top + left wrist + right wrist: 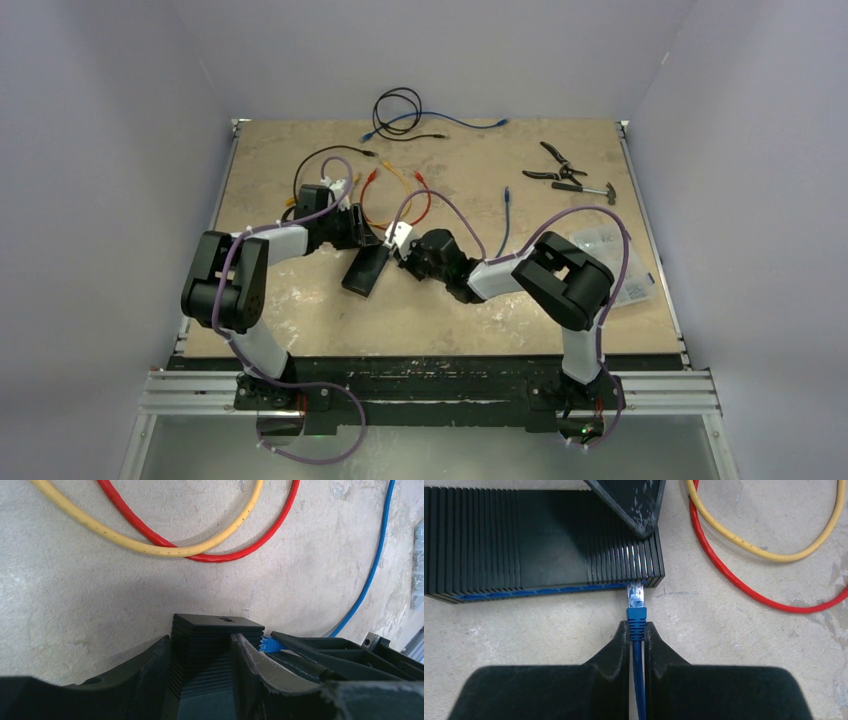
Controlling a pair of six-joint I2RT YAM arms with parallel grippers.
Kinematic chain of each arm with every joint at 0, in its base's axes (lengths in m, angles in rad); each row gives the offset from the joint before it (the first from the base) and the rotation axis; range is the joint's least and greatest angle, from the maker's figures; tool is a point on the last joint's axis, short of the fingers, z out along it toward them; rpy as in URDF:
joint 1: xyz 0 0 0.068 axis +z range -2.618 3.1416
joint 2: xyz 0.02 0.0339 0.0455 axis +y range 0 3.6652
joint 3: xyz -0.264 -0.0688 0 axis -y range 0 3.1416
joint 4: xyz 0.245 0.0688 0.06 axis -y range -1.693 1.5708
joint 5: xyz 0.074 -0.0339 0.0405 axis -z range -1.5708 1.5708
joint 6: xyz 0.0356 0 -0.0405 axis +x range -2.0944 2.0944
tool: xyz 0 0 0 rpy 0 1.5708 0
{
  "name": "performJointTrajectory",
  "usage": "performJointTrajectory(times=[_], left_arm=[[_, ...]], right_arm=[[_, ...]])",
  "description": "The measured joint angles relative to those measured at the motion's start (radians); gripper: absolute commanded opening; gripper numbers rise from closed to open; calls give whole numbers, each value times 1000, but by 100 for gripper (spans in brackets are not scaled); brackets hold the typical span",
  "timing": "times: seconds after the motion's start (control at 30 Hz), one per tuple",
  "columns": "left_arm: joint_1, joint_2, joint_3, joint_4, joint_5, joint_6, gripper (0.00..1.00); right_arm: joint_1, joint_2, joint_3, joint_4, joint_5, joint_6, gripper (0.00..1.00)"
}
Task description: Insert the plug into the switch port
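Note:
Next, my right gripper lets go of the plug in the end socket of the switch [387,248] [636,586] nearest the red cable. The plug's tip now touches the socket edge.
The switch [366,268] is a flat black ribbed box with a blue socket edge, lying mid-table; it shows in the right wrist view [544,542] and the left wrist view [215,645]. My left gripper [200,670] is shut on the switch's end, one finger on each face. My right gripper [637,630] is shut on the blue boot of the plug [636,605]. The clear tip of the plug touches the socket edge at the switch's right end. The blue cable [639,680] runs back between my fingers.
Red cable [734,580] and yellow cable [744,545] loop on the table behind the switch. Pliers [556,165] and a small hammer [590,188] lie at the far right, a clear plastic box [612,262] at right, coiled cables [400,108] at the back.

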Motion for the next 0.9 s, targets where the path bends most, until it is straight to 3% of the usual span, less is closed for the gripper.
performJointTrajectory(times=[0.9], left_arm=[[9,30,19,4,59,-2,36]], right_arm=[[13,17,6,18,22,-32,0]])
